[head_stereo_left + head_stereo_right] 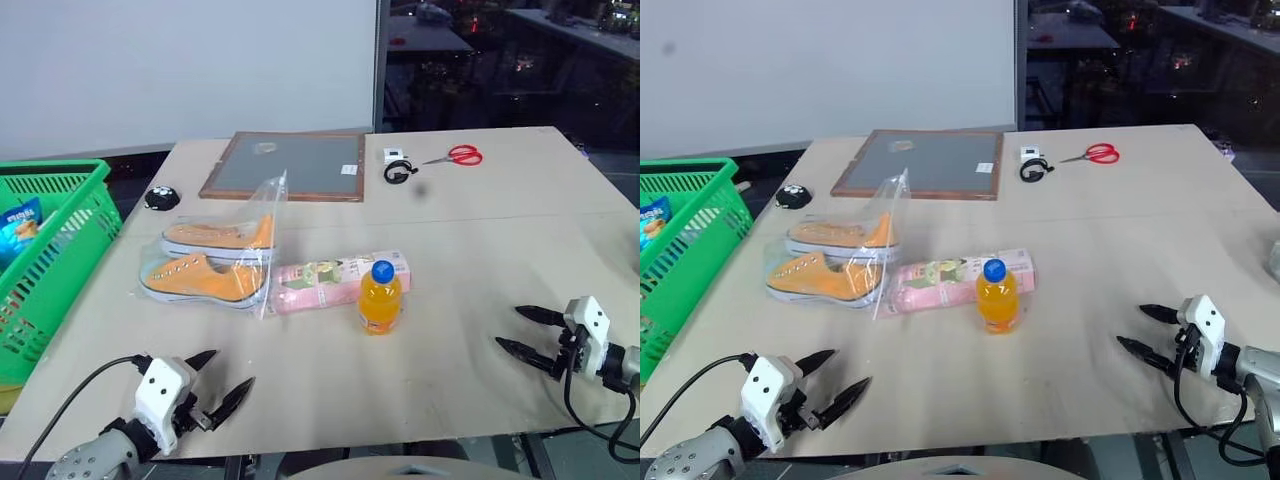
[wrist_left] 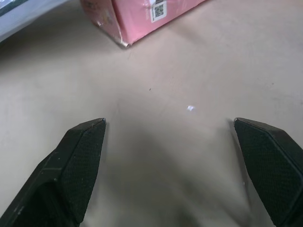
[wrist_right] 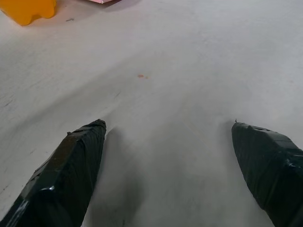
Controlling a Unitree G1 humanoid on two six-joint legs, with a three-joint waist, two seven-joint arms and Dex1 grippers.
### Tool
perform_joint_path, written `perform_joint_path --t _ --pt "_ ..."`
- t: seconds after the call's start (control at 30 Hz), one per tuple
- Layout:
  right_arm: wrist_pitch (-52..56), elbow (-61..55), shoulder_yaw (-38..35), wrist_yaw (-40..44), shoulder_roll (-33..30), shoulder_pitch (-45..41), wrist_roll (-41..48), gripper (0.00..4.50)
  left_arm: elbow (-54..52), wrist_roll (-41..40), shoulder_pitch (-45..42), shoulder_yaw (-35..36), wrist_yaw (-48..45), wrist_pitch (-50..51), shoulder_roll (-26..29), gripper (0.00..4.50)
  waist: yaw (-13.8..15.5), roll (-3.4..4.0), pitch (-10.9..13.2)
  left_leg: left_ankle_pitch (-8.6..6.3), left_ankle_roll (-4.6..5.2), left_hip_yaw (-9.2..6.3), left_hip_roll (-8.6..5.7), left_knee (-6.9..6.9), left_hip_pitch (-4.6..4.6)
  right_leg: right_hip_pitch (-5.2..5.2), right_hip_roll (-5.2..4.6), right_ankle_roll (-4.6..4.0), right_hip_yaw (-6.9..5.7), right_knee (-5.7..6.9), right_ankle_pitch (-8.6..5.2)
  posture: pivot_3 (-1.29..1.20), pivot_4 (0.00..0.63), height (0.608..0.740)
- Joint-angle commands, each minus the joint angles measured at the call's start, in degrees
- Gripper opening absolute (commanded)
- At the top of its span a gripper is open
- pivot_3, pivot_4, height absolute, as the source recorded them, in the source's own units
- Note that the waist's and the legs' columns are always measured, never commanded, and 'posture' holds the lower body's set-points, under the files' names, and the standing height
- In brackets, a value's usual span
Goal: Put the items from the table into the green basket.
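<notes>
The robot's left gripper will next move to the clear bag of orange shoes and close on the bag's edge (image 1: 265, 290) next to the pink packet.
A small orange bottle (image 1: 380, 299) with a blue cap stands upright near the middle of the table. Right behind it lies a long pink packet (image 1: 335, 279); its corner (image 2: 137, 16) appears in the left wrist view. The green basket (image 1: 48, 255) stands off the table's left edge. My left gripper (image 1: 228, 376) hovers open over the near left of the table, empty. My right gripper (image 1: 518, 330) is open and empty at the near right, well clear of the bottle (image 3: 27, 10).
A clear bag holding two orange shoes (image 1: 210, 262) lies left of the packet. Further back are a framed board (image 1: 290, 166), red scissors (image 1: 455, 155), a small white-and-black gadget (image 1: 397, 165) and a black round object (image 1: 161, 198). A blue snack bag (image 1: 18, 222) is in the basket.
</notes>
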Motion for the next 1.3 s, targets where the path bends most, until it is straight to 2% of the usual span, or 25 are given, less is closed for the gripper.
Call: perform_joint_path --t 0.03,0.23,0.63,0.8,0.9,1.0,1.1,1.3 --pt "0.88 -4.8 -1.8 -0.46 0.23 0.17 2.44 4.5 -2.18 -0.68 -0.95 0.42 -0.57 -0.38 0.77 4.45 0.01 -0.02 0.06 0.0 0.0 0.0 0.0 0.0 0.0 0.0 0.0 0.0 0.0 0.0 0.0 0.13 0.023 0.74" --pt "4.15 -9.94 -1.61 -0.96 0.73 0.78 4.61 4.5 -4.57 -2.06 -0.03 0.44 -1.32 -0.54 -0.09 4.45 -0.04 -0.05 0.3 0.0 0.0 0.01 0.05 0.0 -0.01 0.0 -0.01 0.0 0.0 0.0 0.0 0.13 0.027 0.74" --pt "6.43 -11.77 -0.4 -0.95 1.31 -0.69 5.19 4.5 -10.07 -5.55 3.81 0.26 -1.52 -0.71 -2.94 4.45 0.02 -0.23 0.97 -0.01 0.02 0.03 0.09 0.01 -0.02 0.0 -0.01 0.0 0.0 -0.01 0.0 0.14 0.04 0.74" --pt "9.01 -16.13 -0.19 0.62 0.45 -0.82 7.6 4.5 -12.5 1.18 3.29 -0.27 6.82 -9.12 -10.91 4.45 0.07 -0.21 1.53 -0.01 0.02 0.15 0.13 0.02 -0.03 0.0 -0.03 0.0 0.06 -0.02 0.0 0.13 0.04 0.74" --pt "13.52 -18.47 -2.22 0.56 -1.34 -4.48 11.34 4.5 -12.89 13.0 1.65 -4.25 13.99 -17.09 -16.28 4.45 0.1 -0.26 1.64 -0.02 0.02 0.27 0.22 0.03 -0.03 0.0 0.0 0.01 0.1 -0.06 0.0 0.12 0.034 0.74" --pt "16.99 -20.69 -3.05 -0.03 -2.12 -7.06 14.36 4.5 -11.92 17.22 1.33 -6.29 15.47 -20.72 -16.84 4.45 0.08 -0.26 1.62 -0.03 0.05 0.85 0.4 0.12 -0.05 0.0 0.03 0.09 0.27 -0.07 0.06 0.11 0.032 0.74" --pt "19.03 -22.9 -2.33 2.75 -5.35 -10.79 15.26 4.5 -10.83 23.25 -0.89 -7.23 18.61 -23.21 -16.2 4.45 0.04 -0.27 1.65 -0.06 0.1 1.02 0.51 0.17 -0.06 0.0 0.12 0.09 0.27 -0.07 0.06 0.1 0.035 0.74" --pt "24.74 -25.61 -1.84 5.04 -8.66 -15.48 18.99 4.5 -6.18 30.1 -6.37 -7.15 24.69 -23.36 -16.04 4.45 -0.02 -0.24 1.63 -0.14 0.23 1.11 0.53 0.26 -0.11 0.0 0.12 0.26 0.27 -0.14 0.16 0.08 0.034 0.74"
